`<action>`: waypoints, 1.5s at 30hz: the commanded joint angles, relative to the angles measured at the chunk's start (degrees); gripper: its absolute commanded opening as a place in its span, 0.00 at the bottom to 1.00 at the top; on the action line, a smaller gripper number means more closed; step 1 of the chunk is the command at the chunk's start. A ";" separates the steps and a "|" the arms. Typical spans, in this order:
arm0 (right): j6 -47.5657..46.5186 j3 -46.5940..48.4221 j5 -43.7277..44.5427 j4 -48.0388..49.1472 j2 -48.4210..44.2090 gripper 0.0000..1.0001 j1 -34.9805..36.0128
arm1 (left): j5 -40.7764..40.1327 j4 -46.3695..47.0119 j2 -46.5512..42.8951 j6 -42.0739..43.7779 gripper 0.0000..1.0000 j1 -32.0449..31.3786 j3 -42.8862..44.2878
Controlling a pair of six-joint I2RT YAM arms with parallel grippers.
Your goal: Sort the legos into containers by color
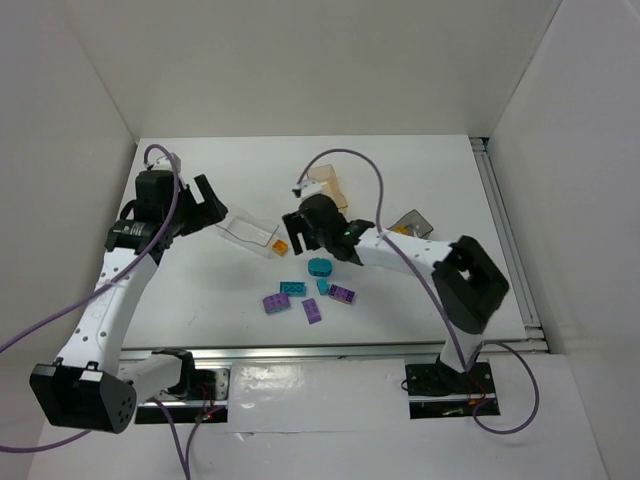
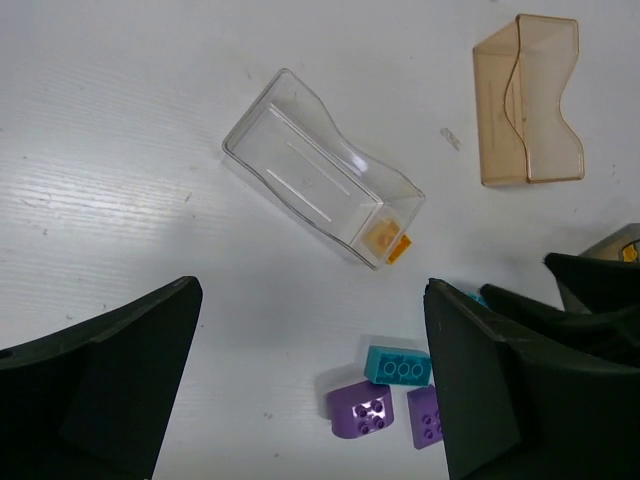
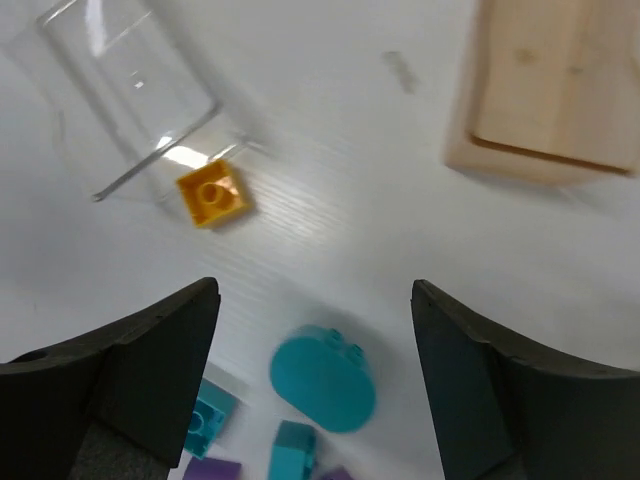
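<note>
The robot's right gripper will next move to the orange-yellow brick against the end of the clear bin and close on the brick's opposite sides (image 1: 280,247) (image 3: 213,194).
An orange-yellow brick (image 1: 281,246) lies against the right end of the clear bin (image 1: 248,232). It also shows in the right wrist view (image 3: 212,193). A rounded teal piece (image 1: 319,266) lies below it. Two teal bricks (image 1: 292,288) and three purple bricks (image 1: 312,311) are spread in front. My right gripper (image 1: 300,235) is open and empty, hovering above the rounded teal piece (image 3: 323,380). My left gripper (image 1: 205,205) is open and empty, left of the clear bin (image 2: 320,165). The peach bin (image 1: 328,187) stands behind.
The smoky grey bin (image 1: 412,224) stands at the right with a yellow piece in it. The white walls close in the table (image 1: 200,300) at the back and sides. A metal rail runs along the right and near edges.
</note>
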 commanded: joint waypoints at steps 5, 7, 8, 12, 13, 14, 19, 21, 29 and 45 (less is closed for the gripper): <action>-11.12 10.88 -9.19 1.27 14.25 0.86 3.37 | -3.77 -0.40 -3.47 -0.70 1.00 -0.06 1.23; -11.91 12.98 -9.73 1.27 17.14 0.83 3.37 | -4.82 -0.93 -3.47 -0.70 1.00 -0.06 1.23; -12.44 13.52 -9.73 1.88 18.03 0.81 3.37 | -4.83 -0.93 -3.47 -0.70 1.00 -0.06 1.23; -12.97 15.54 -11.74 2.59 22.33 0.80 3.37 | -4.83 -0.93 -3.47 -0.70 1.00 -0.06 1.23; -13.49 16.07 -11.75 2.59 23.13 0.80 3.37 | -4.83 -0.93 -3.47 -0.70 1.00 -0.06 1.23; -13.50 17.03 -11.75 2.59 24.87 0.80 3.37 | -4.83 -0.93 -2.95 -0.70 1.00 -0.06 1.23; -13.50 19.41 -9.73 3.11 27.62 0.69 3.90 | -4.30 -0.93 -2.95 -0.70 1.00 -0.06 1.23; -12.01 19.41 -9.03 4.60 28.14 0.54 3.90 | -4.30 -0.93 -2.95 -0.70 1.00 -0.06 1.23; -7.44 6.52 -3.41 8.31 12.27 0.28 5.04 | -2.55 -0.93 -2.95 -1.22 1.00 -0.06 0.18; 18.93 -19.52 19.36 -0.03 -17.99 0.31 -14.63 | 7.31 0.31 4.17 6.77 1.00 -7.86 -2.11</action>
